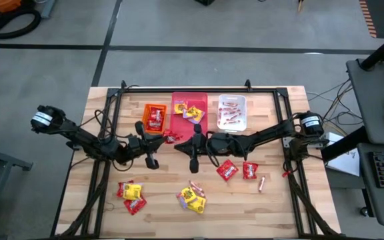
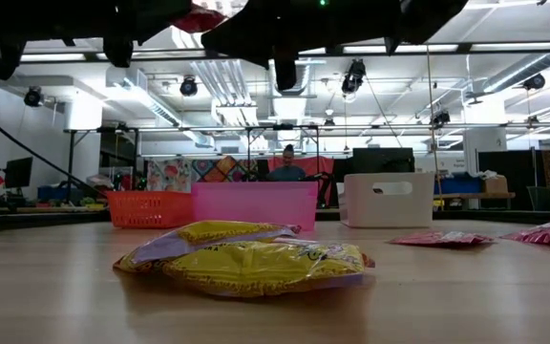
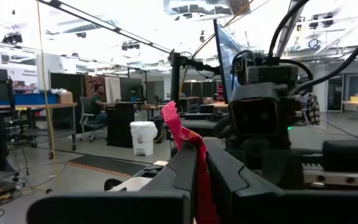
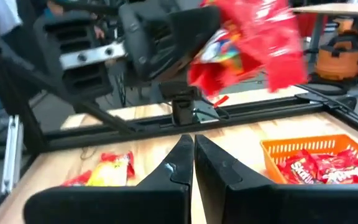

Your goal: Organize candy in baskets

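I can see the red packet in my left gripper above my right gripper's shut fingers, so next I open, tilt and raise my right gripper to take the packet's loose end [image 4: 281,46].
My left gripper [image 3: 199,152] is shut on a red candy packet [image 1: 172,138], in the air just in front of the orange basket [image 1: 154,118]. The same packet [image 4: 247,37] fills the top of the right wrist view. My right gripper [image 4: 193,149] is shut and empty, and faces the left gripper from the table's right [image 1: 181,144]. The orange basket [image 4: 316,165] holds red packets. The pink-red basket [image 1: 189,113] holds yellow packets, and the white basket [image 1: 232,112] holds little sticks. Loose red packets [image 1: 227,170] and yellow packets [image 1: 192,198] lie flat on the table. My left gripper pinches the red packet between its two fingers [image 3: 182,165], which reach in level from the table's left. The packet stands edgewise in the gap, and its crinkled end [image 3: 173,118] sticks out past the fingertips. It is lifted clear of the table.
More red and yellow packets [image 1: 131,195] lie near the left front, and two other red packets [image 1: 250,171] and a stick [image 1: 261,183] lie right of centre. A black frame [image 1: 199,90] borders the table behind the baskets. A person sits at a desk [image 3: 97,102] in the room beyond.
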`<state>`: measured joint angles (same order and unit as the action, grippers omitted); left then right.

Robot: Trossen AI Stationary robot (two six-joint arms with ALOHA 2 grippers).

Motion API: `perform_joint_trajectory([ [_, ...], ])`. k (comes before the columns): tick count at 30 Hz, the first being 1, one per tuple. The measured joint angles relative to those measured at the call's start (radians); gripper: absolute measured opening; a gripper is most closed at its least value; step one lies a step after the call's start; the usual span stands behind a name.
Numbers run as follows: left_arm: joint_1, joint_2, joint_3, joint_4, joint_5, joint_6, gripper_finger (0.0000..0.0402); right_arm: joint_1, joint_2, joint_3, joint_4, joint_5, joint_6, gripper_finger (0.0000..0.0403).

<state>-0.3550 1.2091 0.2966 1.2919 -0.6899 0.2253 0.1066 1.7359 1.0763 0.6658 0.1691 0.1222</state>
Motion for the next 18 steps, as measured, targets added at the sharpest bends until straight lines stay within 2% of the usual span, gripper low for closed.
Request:
perform_joint_trajectory([
  [4, -0.006, 0.000, 0.000, -0.001, 0.002, 0.045, 0.0002, -0.001, 0.000, 0.000, 0.004, -0.004, 0.091, 0.0014],
  [7, -0.019, 0.000, 0.000, -0.015, 0.050, 0.113, 0.0002, -0.007, 0.000, 0.000, 0.006, -0.074, 0.180, 0.0037],
  [10, -0.026, 0.000, -0.003, -0.016, 0.131, 0.159, 0.0002, -0.019, 0.000, 0.000, 0.021, -0.141, 0.263, 0.0075],
  [12, -0.026, 0.000, -0.003, -0.012, 0.168, 0.161, 0.0002, -0.023, 0.000, -0.001, 0.041, -0.144, 0.279, 0.0107],
  [18, -0.026, 0.000, -0.003, -0.011, 0.129, 0.148, 0.0002, -0.021, 0.000, -0.001, 0.104, -0.196, 0.279, 0.0185],
])
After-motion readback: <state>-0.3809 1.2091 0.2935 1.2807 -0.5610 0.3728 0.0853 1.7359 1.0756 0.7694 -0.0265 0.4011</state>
